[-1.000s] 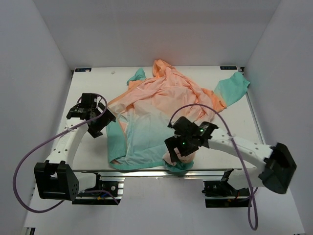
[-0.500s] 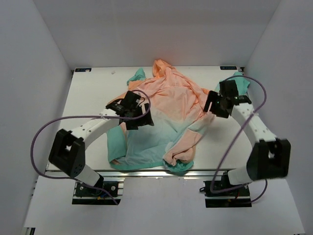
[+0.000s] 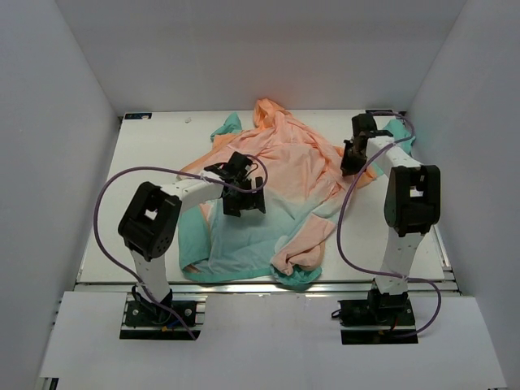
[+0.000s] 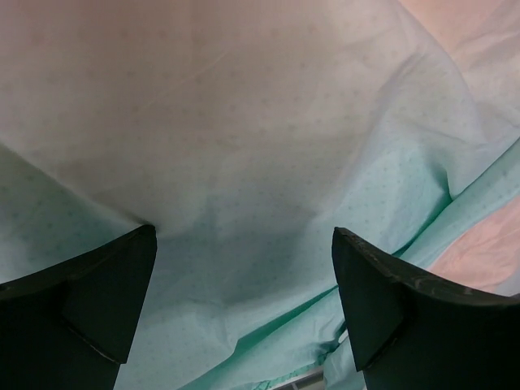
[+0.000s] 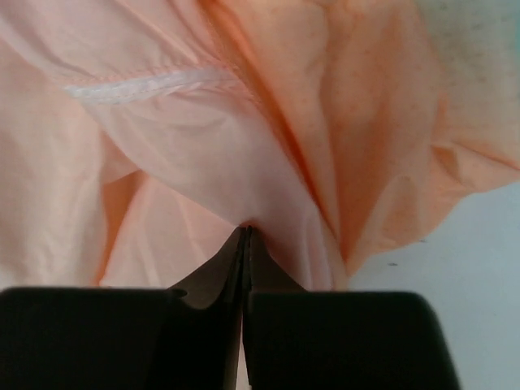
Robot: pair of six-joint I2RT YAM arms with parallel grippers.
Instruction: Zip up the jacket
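Note:
Next, my left gripper needs to close on the front end (image 3: 312, 262) of the jacket's bunched peach fold, next to the teal cloth by the front rail.
The jacket (image 3: 276, 171) lies crumpled on the table, peach at the back and teal toward the front. My left gripper (image 3: 244, 201) hovers over its pale middle, jaws wide apart. The left wrist view shows both fingers (image 4: 106, 284) spread above the pale teal cloth (image 4: 260, 122) with nothing between them. My right gripper (image 3: 349, 162) sits at the jacket's right shoulder. In the right wrist view it (image 5: 246, 231) is shut, and peach fabric (image 5: 162, 162) puckers at its tips. I see no zipper.
The white table (image 3: 154, 162) is boxed in by white walls on three sides. A bunched peach-and-teal fold (image 3: 296, 260) sits near the front rail (image 3: 244, 284). One teal sleeve end (image 3: 394, 138) reaches the back right corner, behind the right arm.
The right arm swung from the front hem to the jacket's right shoulder and shut on peach fabric. The left arm moved right from the table's left side to over the jacket's middle, still open.

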